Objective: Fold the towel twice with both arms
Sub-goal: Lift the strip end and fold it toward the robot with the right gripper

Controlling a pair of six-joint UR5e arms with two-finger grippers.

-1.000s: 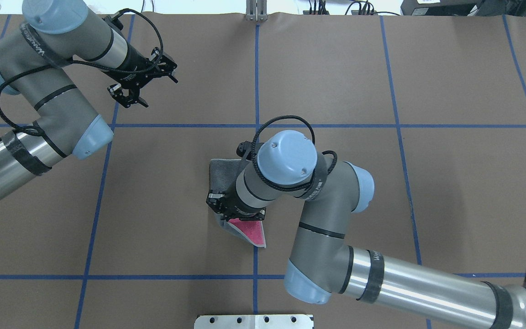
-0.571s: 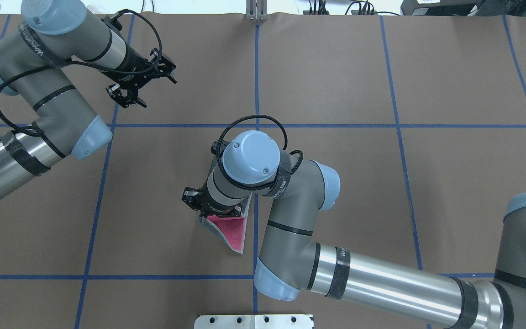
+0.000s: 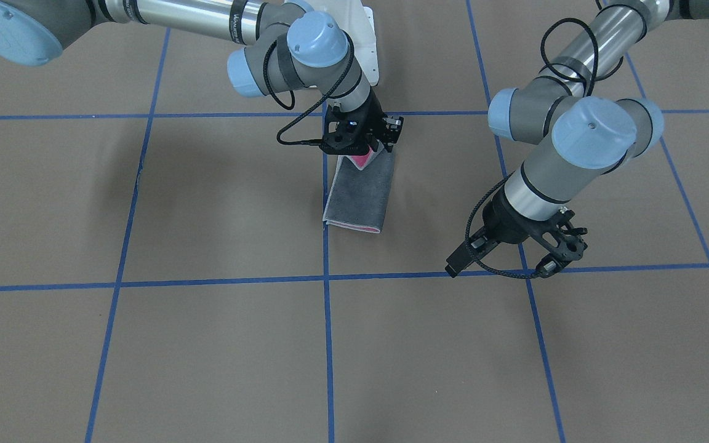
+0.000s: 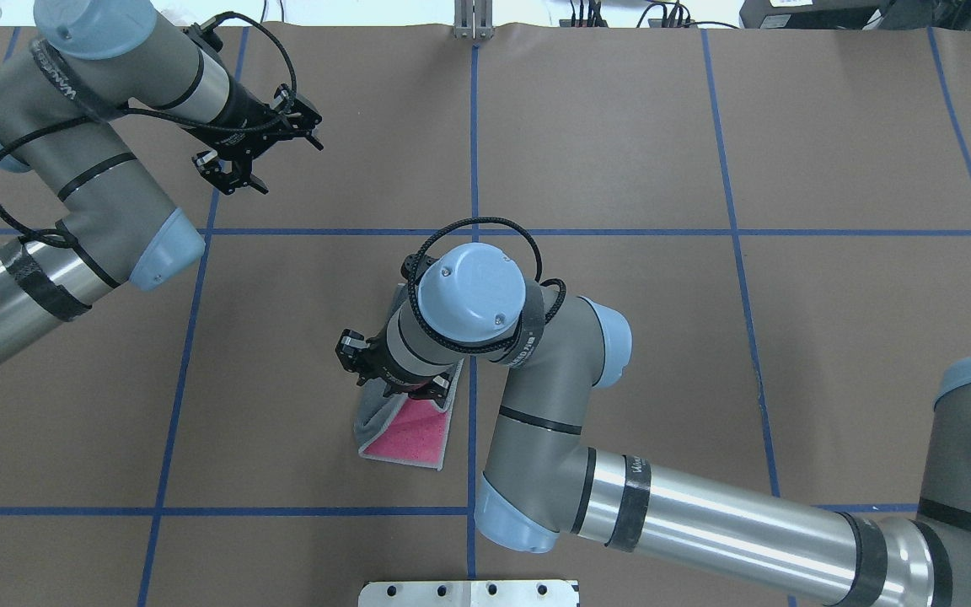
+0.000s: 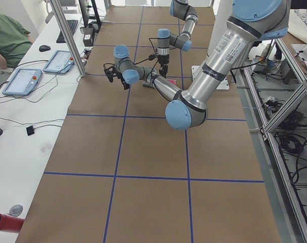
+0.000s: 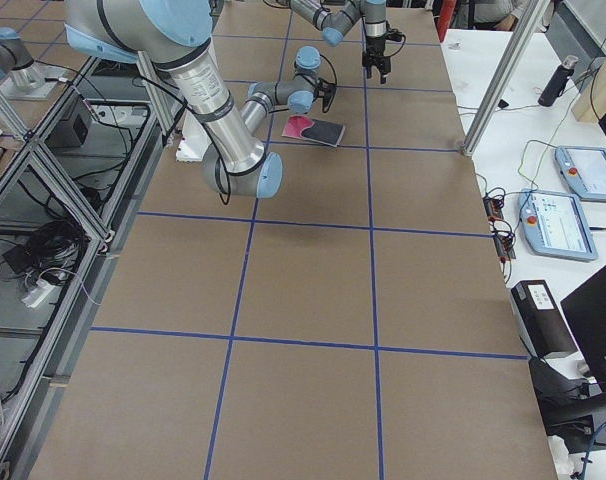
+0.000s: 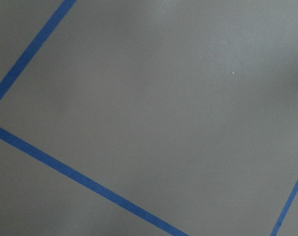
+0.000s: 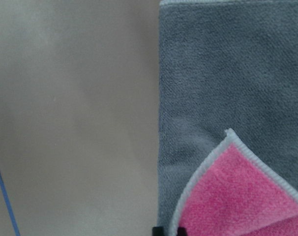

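The pink flap's corner is folded over on the grey layer, so next my right gripper grabs the pink flap nearer that corner [image 8: 223, 162] and pulls it back flat.
The towel [image 4: 405, 438] lies near the table's middle, folded into a narrow grey strip [image 3: 359, 197]. Its near end is turned up and shows the pink face. My right gripper [image 3: 368, 147] stands over that end and is shut on the pink flap's edge, holding it just above the grey layer. In the overhead view my right gripper [image 4: 414, 389] is mostly hidden under its wrist. The right wrist view shows the grey towel [image 8: 227, 73] with the pink corner at the lower right. My left gripper [image 4: 233, 177] hangs open and empty over bare table at the far left, and also shows in the front view [image 3: 562, 251].
The table is brown paper with a blue tape grid [image 4: 473, 169]. A white mounting plate [image 4: 469, 593] sits at the near edge and a metal post [image 4: 473, 21] at the far edge. Tablets [image 5: 22, 81] and an operator are beside the table.
My right gripper has carried the towel's edge to the left. The pink flap has gone from a narrow triangle to a wider patch. My left arm has drifted slightly farther away.
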